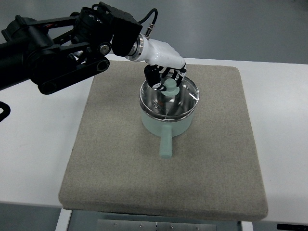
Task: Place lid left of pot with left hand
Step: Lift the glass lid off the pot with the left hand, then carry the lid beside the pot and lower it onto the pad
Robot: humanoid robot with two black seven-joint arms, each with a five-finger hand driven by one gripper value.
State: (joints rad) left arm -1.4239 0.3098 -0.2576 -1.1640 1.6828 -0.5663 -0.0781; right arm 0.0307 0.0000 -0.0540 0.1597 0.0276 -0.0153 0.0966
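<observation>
Next, my left gripper releases the lid, which still looks seated on the pot, on the mat's far corner (115,90) by my black arm, just beside the pot.
A pale green pot (166,127) with a straight handle pointing toward the near edge stands in the middle of the mat. Its glass lid (169,98) with a steel rim and a pale green knob (171,86) lies on top of it. My left hand (166,77), white with black fingers, comes in from the upper left and hangs right over the lid. Its fingers curl around the knob. The lid still looks seated on the pot's rim, perhaps slightly tilted. The right arm does not show.
A grey-beige felt mat (115,159) covers most of a white table (33,144). My black left arm (53,53) crosses the table's upper left corner. The mat lies bare to the left of the pot.
</observation>
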